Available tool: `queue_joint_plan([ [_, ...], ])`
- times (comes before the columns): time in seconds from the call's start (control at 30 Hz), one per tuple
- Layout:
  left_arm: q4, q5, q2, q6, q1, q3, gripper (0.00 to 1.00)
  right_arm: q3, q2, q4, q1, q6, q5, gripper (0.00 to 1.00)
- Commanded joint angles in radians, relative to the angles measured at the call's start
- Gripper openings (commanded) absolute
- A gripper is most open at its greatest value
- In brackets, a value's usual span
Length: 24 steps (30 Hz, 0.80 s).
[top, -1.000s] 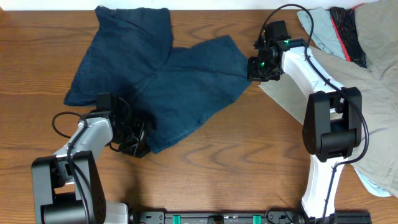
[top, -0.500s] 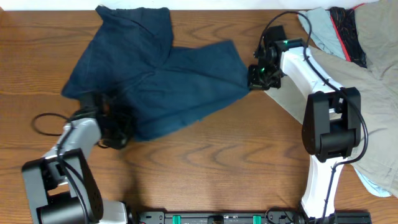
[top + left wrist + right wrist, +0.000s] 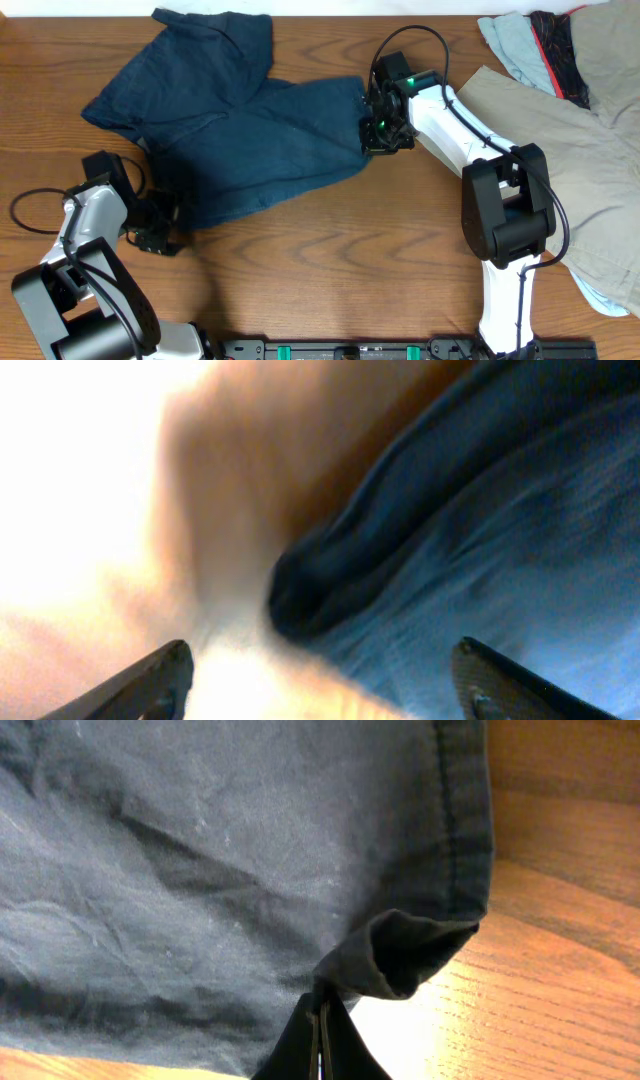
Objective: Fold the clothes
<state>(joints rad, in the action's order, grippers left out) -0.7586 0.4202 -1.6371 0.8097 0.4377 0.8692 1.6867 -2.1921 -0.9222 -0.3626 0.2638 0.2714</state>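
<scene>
Next, I pinch the dark navy shorts with my left gripper at their near corner (image 3: 198,221) and pull them inward before folding, because they lie crooked and far from the middle of the table.
The dark navy shorts (image 3: 250,140) lie spread and rumpled on the left half of the wooden table (image 3: 350,260). My right gripper (image 3: 373,138) is shut on a folded corner of the shorts' right hem; in the right wrist view its fingers (image 3: 322,1020) pinch the cloth (image 3: 250,870) just above the table. My left gripper (image 3: 166,222) is open beside the shorts' lower left edge. In the blurred left wrist view its gripper (image 3: 320,652) has wide-apart jaws with a rounded fold of the shorts (image 3: 480,530) ahead of them.
A large khaki-beige garment (image 3: 590,170) covers the table's right side. A light blue cloth (image 3: 510,45) and a dark red-and-black item (image 3: 555,50) lie at the back right. A black cable (image 3: 30,210) loops by the left arm.
Both arms have moved left. The right gripper has dragged the hem leftward, so the shorts have shifted and bunched left. The left gripper now sits off the shorts' lower edge.
</scene>
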Motion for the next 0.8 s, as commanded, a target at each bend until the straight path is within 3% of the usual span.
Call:
queue_joint_plan([
  [0.0, -0.074, 0.042, -0.011, -0.005, -0.020, 0.007, 0.87, -0.002, 0.015, 0.008, -0.005, 0.013, -0.010, 0.01],
  [0.17, -0.079, 0.030, -0.011, 0.020, -0.045, 0.004, 0.87, -0.002, 0.015, 0.022, -0.005, 0.013, -0.010, 0.01],
  [0.3, -0.002, -0.122, -0.011, 0.061, -0.064, 0.003, 0.85, -0.002, 0.015, 0.022, -0.007, 0.013, -0.010, 0.01],
  [0.4, 0.054, -0.232, -0.011, 0.087, -0.082, 0.002, 0.68, -0.002, 0.015, 0.021, -0.007, 0.013, -0.011, 0.01],
  [0.47, 0.090, -0.231, -0.011, 0.087, -0.095, 0.000, 0.48, -0.002, 0.016, 0.021, -0.007, 0.013, -0.013, 0.01],
  [0.53, 0.114, -0.230, -0.011, 0.087, -0.112, 0.000, 0.17, -0.002, 0.016, 0.020, -0.005, 0.013, -0.023, 0.01],
  [0.57, 0.118, -0.230, -0.011, 0.087, -0.120, 0.000, 0.06, -0.002, 0.015, 0.020, -0.005, 0.013, -0.030, 0.01],
  [0.77, 0.157, -0.119, -0.009, 0.034, -0.187, 0.003, 0.06, 0.016, 0.018, 0.018, 0.032, 0.012, -0.087, 0.01],
])
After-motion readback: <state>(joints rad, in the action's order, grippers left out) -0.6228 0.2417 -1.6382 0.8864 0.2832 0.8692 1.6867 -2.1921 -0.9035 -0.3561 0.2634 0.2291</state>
